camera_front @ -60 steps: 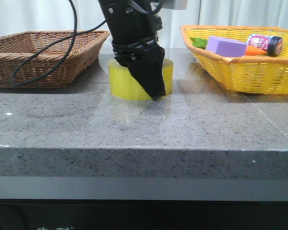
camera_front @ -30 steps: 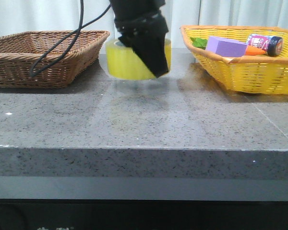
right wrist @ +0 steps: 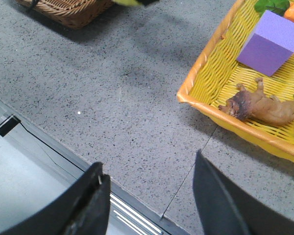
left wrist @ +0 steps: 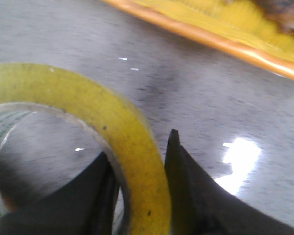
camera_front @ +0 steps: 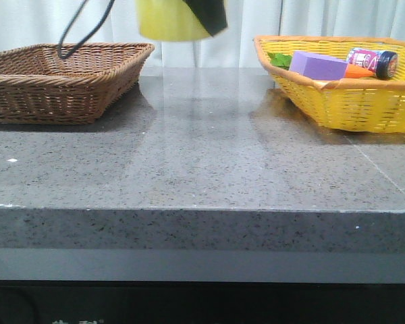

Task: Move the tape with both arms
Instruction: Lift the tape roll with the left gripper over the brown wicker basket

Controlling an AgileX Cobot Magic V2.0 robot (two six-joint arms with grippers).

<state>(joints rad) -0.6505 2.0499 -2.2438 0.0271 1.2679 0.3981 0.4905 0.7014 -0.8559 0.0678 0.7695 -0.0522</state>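
My left gripper needs to release the yellow tape roll, now high above the table's back middle, so that it sits inside the brown wicker basket [camera_front: 58, 65], just behind the front rim of the basket.
The yellow tape roll [camera_front: 165, 20] hangs high above the table's back middle in the front view, cut off by the top edge. My left gripper [camera_front: 209, 17] is shut on its wall. In the left wrist view one finger sits inside the roll and the other outside, pinching the yellow tape [left wrist: 132, 147] between them; green lettering shows on its white core [left wrist: 1, 132]. A sliver of the tape [right wrist: 130, 2] shows in the right wrist view. My right gripper [right wrist: 149, 183] is open and empty above the table's front edge, out of the front view.
A brown wicker basket [camera_front: 54, 77] stands at the back left. A yellow basket [camera_front: 337, 101] at the back right holds a purple block [camera_front: 317, 64], a bottle [camera_front: 372, 61], a carrot, greens and a toy lion [right wrist: 262, 105]. A black cable [camera_front: 81, 27] hangs over the brown basket.
My left gripper has lifted the tape straight up off the table, from resting on the surface to the top edge of the front view.
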